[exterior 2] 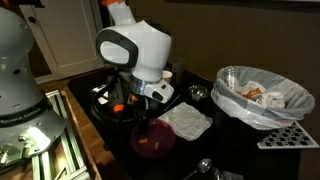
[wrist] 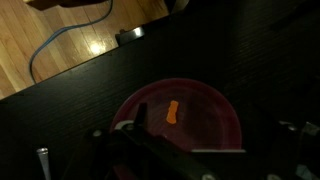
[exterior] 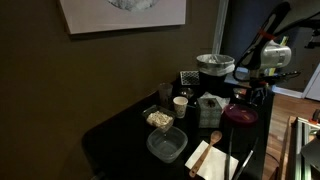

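Observation:
The small orange piece lying near the middle of the maroon plate [exterior: 242, 112] [wrist: 172, 112] is my target. My gripper needs to close on it.
My gripper [wrist: 205, 140] hangs over a maroon plate [wrist: 205, 100] on the black table. A small orange piece [wrist: 172, 111] lies on the plate just ahead of the fingers. The fingers show far apart at the bottom of the wrist view, with nothing between them. In both exterior views the gripper [exterior 2: 140, 100] [exterior: 250, 85] is a short way above the plate [exterior 2: 152, 140] [exterior: 240, 115], near the table's edge, not touching it.
A white cloth [exterior 2: 187, 120], a bag-lined bowl of scraps [exterior 2: 262, 95], a checkerboard [exterior 2: 285, 138] and a spoon [exterior 2: 200, 165] lie by the plate. Further along stand a cup [exterior: 180, 103], a cereal container [exterior: 160, 119], a plastic tub [exterior: 166, 145] and a napkin [exterior: 210, 158]. The wooden floor with a blue cable [wrist: 60, 50] lies beyond the edge.

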